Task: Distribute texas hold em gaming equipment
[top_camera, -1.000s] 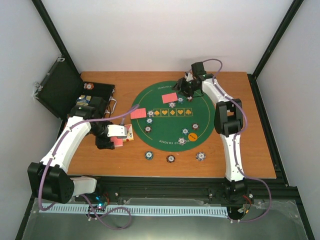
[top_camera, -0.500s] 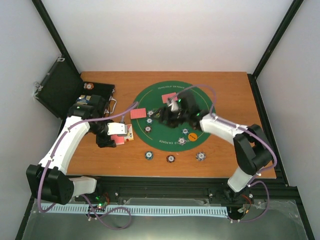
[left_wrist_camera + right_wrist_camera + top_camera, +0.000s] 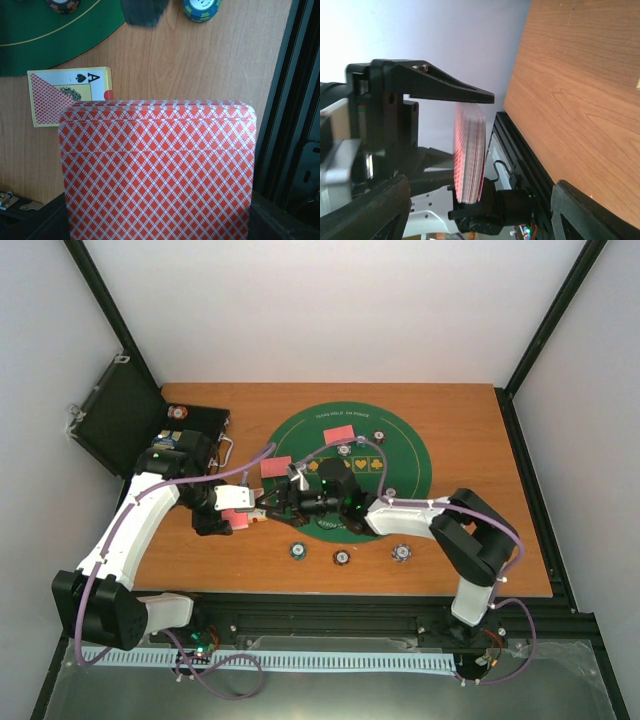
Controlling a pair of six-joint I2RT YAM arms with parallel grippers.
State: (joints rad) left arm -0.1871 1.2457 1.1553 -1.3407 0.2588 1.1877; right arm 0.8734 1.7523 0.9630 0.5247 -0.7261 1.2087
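Observation:
The deck's cards are stepped along its top edge, so my right gripper needs to pinch the deck (image 3: 170, 185) while my left gripper opens and grips its sides again.
My left gripper (image 3: 238, 523) is shut on a deck of red-backed playing cards (image 3: 157, 170), held up over the wood left of the green mat (image 3: 400, 465). In the right wrist view the deck (image 3: 470, 150) shows edge-on between the left gripper's black fingers. My right gripper (image 3: 268, 508) has reached across the mat and stands open just short of the deck, with its fingers (image 3: 590, 210) wide on either side and nothing between them. Two red-backed cards (image 3: 341, 432) (image 3: 275, 468) lie on the mat. Striped poker chips (image 3: 298, 550) (image 3: 341, 558) (image 3: 402, 553) sit on the wood in front of the mat.
A card box with an ace of spades (image 3: 70, 92) lies on the wood under the deck. The open black case (image 3: 195, 425) stands at the back left with chips (image 3: 178, 412) in it. More chips (image 3: 345, 448) (image 3: 379, 437) lie on the mat. The right arm stretches low across the mat's near half.
The right arm swung from the mat's far side down and left across it to the deck, and its jaws opened wider. The left arm and the deck stayed put.

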